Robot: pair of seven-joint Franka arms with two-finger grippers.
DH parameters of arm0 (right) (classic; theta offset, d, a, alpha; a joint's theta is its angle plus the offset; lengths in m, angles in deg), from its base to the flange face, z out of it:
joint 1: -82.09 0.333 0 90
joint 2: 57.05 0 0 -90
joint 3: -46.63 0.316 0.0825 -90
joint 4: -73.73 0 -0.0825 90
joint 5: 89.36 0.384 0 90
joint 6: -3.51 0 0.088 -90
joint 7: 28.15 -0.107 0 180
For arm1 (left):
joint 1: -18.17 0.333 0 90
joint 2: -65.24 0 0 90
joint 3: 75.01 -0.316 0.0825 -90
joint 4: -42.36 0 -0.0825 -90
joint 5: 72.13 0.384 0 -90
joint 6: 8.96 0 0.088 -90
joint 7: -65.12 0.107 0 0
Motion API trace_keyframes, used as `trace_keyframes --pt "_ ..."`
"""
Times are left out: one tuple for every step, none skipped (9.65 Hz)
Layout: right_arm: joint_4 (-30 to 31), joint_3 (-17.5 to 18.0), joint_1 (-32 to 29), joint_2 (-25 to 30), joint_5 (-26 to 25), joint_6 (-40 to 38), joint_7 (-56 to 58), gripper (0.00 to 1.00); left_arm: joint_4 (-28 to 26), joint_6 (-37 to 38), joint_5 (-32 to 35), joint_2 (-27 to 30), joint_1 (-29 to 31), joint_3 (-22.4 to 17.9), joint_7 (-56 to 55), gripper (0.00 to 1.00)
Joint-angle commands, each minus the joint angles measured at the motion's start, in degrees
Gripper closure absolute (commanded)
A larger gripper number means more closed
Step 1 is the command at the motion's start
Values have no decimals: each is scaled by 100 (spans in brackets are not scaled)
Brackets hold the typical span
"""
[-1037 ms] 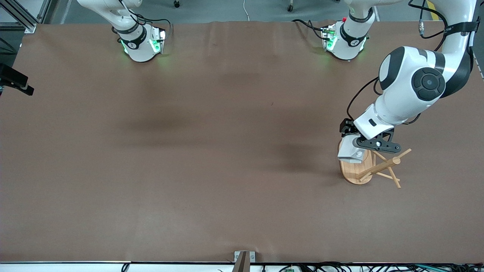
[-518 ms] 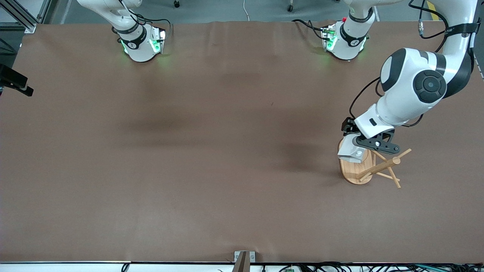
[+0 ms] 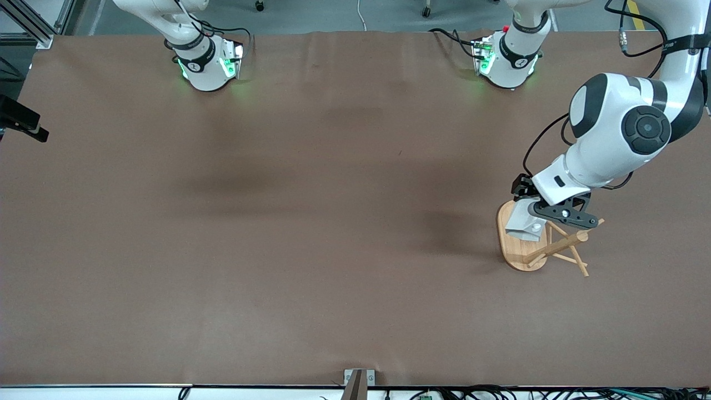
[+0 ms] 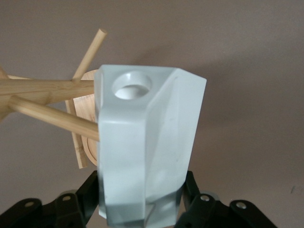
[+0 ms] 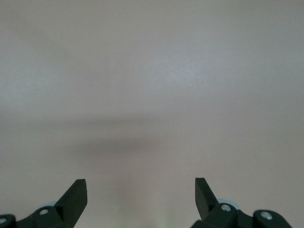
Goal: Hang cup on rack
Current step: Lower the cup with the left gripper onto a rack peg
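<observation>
The white faceted cup, now held beside the rack's post, will come to hang on the bamboo rack's peg (image 3: 545, 241) (image 4: 73, 122) above the oval base, where my left gripper needs to let it go.
My left gripper (image 3: 534, 214) is shut on the white faceted cup (image 3: 524, 225) and holds it over the oval base of the bamboo rack (image 3: 514, 253), beside the post. In the left wrist view the cup (image 4: 147, 142) fills the middle between the black fingers (image 4: 88, 192). Its handle hole (image 4: 130, 85) is up and has no peg in it. The rack's post (image 4: 42, 88) and a peg (image 4: 52, 116) meet the cup's side; I cannot tell whether they touch. My right gripper (image 5: 141, 187) is open and empty over bare table, and that arm waits.
The brown table (image 3: 311, 222) stretches wide toward the right arm's end. The rack stands near the left arm's end, its pegs (image 3: 577, 261) sticking out toward the front camera. The arm bases (image 3: 502, 58) stand along the table's edge farthest from the front camera.
My left gripper has shifted with the cup a little toward the left arm's end of the table, closer to the rack's post. More of the rack's base shows. The right arm has not moved.
</observation>
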State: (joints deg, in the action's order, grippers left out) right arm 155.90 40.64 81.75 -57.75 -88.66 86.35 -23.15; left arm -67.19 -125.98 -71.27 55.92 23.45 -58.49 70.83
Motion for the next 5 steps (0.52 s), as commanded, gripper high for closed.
trace_keyframes --pt "88 -34 35 61 26 75 -96 0 -207 -154 -104 9 26 -157 324 79" --pt "88 -34 26 61 26 66 -96 0 -198 -172 -104 -17 43 -166 369 79" --pt "88 -34 26 61 26 66 -96 0 -198 -233 -104 -35 43 -192 448 79" --pt "88 -34 17 61 26 66 -96 0 -190 -251 -113 -52 43 -306 501 79" --pt "88 -34 17 61 26 66 -96 0 -190 -312 -235 -87 43 -324 614 79"
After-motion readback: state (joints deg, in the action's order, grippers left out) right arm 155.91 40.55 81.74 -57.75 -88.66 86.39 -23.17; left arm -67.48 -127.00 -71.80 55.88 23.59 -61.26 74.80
